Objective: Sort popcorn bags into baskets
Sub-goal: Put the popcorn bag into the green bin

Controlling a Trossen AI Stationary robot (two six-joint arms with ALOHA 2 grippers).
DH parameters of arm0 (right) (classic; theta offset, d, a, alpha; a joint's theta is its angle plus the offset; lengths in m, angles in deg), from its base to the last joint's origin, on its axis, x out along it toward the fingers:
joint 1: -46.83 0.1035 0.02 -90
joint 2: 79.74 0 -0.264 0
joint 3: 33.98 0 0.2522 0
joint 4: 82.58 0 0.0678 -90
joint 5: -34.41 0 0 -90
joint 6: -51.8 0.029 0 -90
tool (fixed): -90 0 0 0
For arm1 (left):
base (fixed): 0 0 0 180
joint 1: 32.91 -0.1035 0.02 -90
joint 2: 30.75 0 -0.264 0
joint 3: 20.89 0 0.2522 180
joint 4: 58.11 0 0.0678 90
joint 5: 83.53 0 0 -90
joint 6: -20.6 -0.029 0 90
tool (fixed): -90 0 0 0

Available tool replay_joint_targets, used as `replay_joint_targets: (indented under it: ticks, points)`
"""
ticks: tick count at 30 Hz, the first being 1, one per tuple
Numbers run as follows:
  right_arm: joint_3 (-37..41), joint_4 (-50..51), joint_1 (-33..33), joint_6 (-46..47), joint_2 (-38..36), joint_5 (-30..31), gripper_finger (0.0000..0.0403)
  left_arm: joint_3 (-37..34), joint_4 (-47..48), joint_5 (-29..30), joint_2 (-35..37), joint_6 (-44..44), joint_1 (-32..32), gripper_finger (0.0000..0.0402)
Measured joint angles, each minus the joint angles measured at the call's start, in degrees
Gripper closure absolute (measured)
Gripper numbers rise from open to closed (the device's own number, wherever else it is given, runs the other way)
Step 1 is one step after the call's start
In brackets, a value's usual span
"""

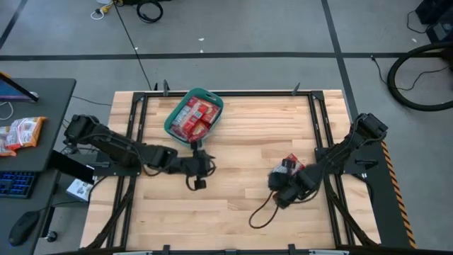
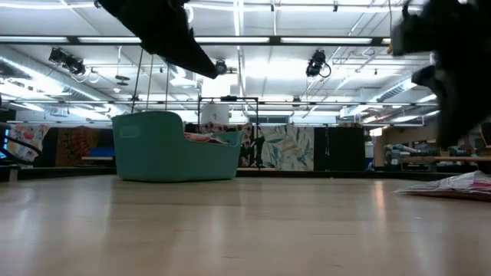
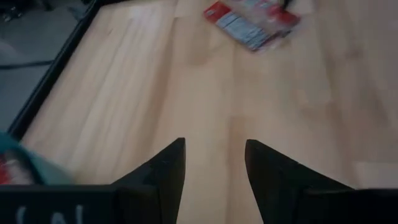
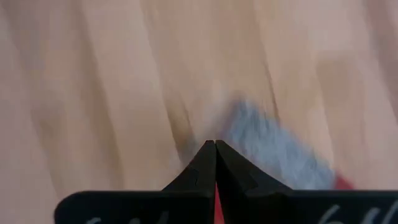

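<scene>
My right gripper's shut fingers are above the popcorn bag lying flat, so that gripper should open, pinch the bag [image 1: 282, 168] and pass it to my left gripper.
The teal basket [image 1: 172, 117] [image 2: 165, 146] stands at the table's far side, left of the middle, with several red popcorn bags [image 1: 197, 117] piled inside. One more popcorn bag [image 1: 291, 164] [image 2: 460, 185] [image 3: 252, 22] lies flat on the wood at the right. My right gripper [image 1: 282, 185] [image 4: 215, 143] is shut just over this bag, whose grey face [image 4: 267, 152] shows behind the fingertips. My left gripper [image 1: 205, 166] [image 3: 214, 142] is open and holds nothing. It hovers just near of the basket, pointing toward the loose bag. My right gripper is shut, pointing down at the loose bag's grey face [image 4: 249, 134]. The view is blurred and I cannot tell whether its tips touch the bag. The bag lies flat on the table.
A black cable [image 1: 260, 211] loops on the wood near the right gripper. A side desk [image 1: 49, 92] left of the table carries orange-and-white snack packets [image 1: 21, 131] and a keyboard [image 1: 14, 183]. Bare wood lies between the grippers and along the near edge.
</scene>
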Motion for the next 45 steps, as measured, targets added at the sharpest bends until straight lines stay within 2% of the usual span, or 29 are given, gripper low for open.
replay_joint_targets:
  ticks: [4, 8, 11, 15, 19, 22, 25, 29, 34, 39, 45]
  points:
    - [0.25, 11.3, -1.53, -6.39, 0.0, -10.37, 0.0378, -0.92, -1.6, 0.0, 0.02, 0.64, 2.3, 0.023]
    - [0.47, 17.52, -2.2, -13.78, 0.0, -14.63, 0.0334, -0.92, -1.84, 0.11, 0.04, 0.85, 3.5, 0.023]
    - [0.49, 17.42, -2.5, -20.44, 0.0, -13.88, 0.0287, -0.92, -1.91, 0.08, 0.04, 0.91, 3.74, 0.023]
    - [0.59, 17.31, -2.58, -26.84, 0.0, -9.98, 0.0231, -0.92, -1.87, 0.15, 0.04, 0.8, 3.68, 0.023]
    - [3.09, 15.34, -3.54, -30.98, 0.0, -6.88, 0.0214, -0.9, -1.8, 0.13, 0.04, 0.69, 3.8, 0.023]
    - [5.51, 12.35, -4.89, -32.22, 0.0, -8.29, 0.0222, -0.92, -1.16, 0.14, 1.2, 0.53, 4.96, 0.023]
    - [7.04, 11.47, -5.7, -32.63, 0.0, -6.84, 0.0246, -0.65, -1.53, 0.56, 2.92, 0.08, 5.86, 0.023]
    - [7.18, 10.36, -7.22, -35.44, 0.0, -6.5, 0.0303, -0.66, -1.77, 1.66, 4.89, 0.01, 6.17, 0.023]
    - [7.2, 6.36, -9.51, -38.56, 0.0, -9.31, 0.0391, -0.68, -1.5, 1.86, 5.11, -0.1, 6.15, 0.023]
    - [7.08, 3.85, -10.26, -39.38, 0.0, -9.43, 0.0393, -0.71, -0.02, 1.47, 4.79, 0.08, 6.17, 0.023]
    - [1.42, 10.52, -11.41, -39.14, 0.0, -7.73, 0.0398, -0.71, 0.61, -0.51, 4.73, -1.08, 6.15, 0.023]
